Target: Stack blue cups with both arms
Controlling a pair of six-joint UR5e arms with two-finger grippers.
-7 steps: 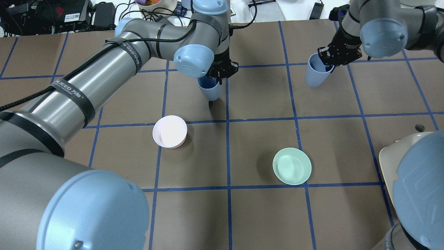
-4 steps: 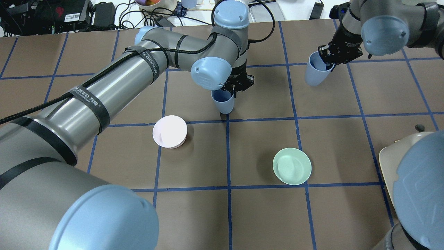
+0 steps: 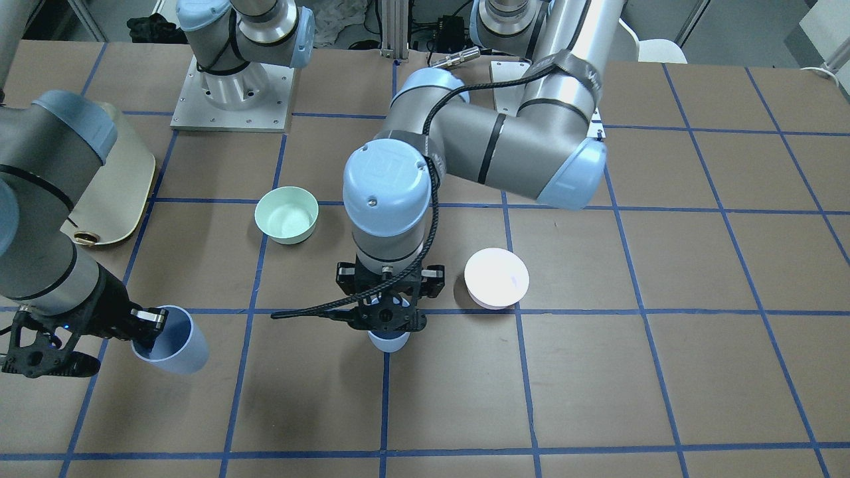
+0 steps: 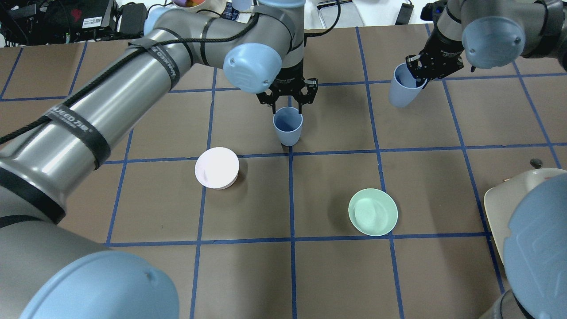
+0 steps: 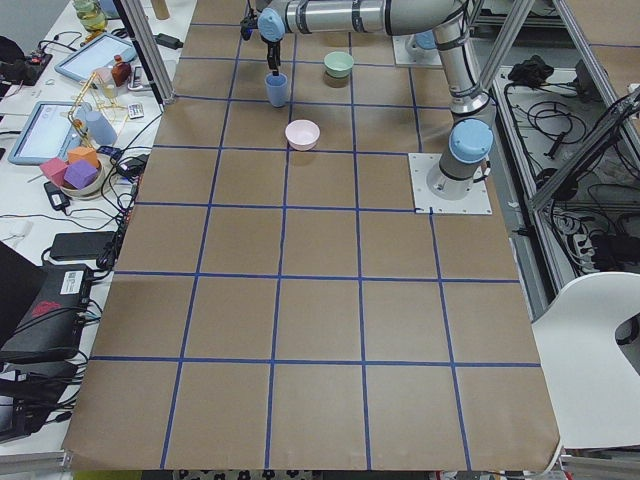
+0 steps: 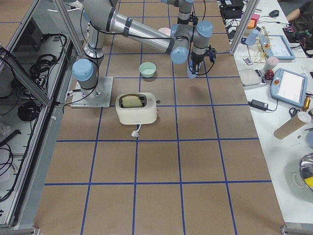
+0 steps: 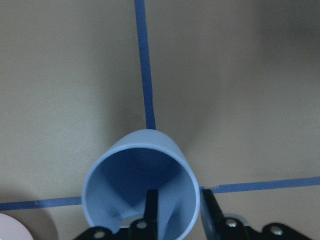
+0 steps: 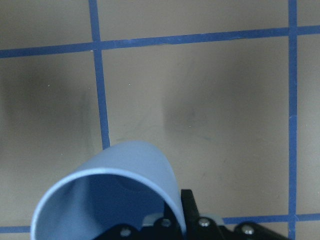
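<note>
My right gripper is going to release the second blue cup inside the blue cup standing (image 3: 390,318) under my left gripper.
One blue cup (image 4: 288,126) stands upright on the table near a tape crossing, also in the front view (image 3: 388,341). My left gripper (image 4: 288,101) is just behind and above it. In the left wrist view its fingers (image 7: 209,216) straddle the cup's (image 7: 140,195) near rim, spread apart with the wall loose between them, so it is open. My right gripper (image 4: 418,73) is shut on the rim of the second blue cup (image 4: 404,92) and holds it tilted above the table at the far right. That cup also shows in the front view (image 3: 171,342) and the right wrist view (image 8: 112,200).
A pale pink bowl (image 4: 217,168) sits left of the standing cup, and a mint-green bowl (image 4: 373,212) sits nearer the robot on the right. A cream toaster (image 6: 137,107) stands by the right arm's base. Operators' gear lies beyond the far table edge.
My left arm carried its cup to the right and set it down by the tape crossing. Its fingers have opened off the rim. My right arm with its cup has hardly moved.
</note>
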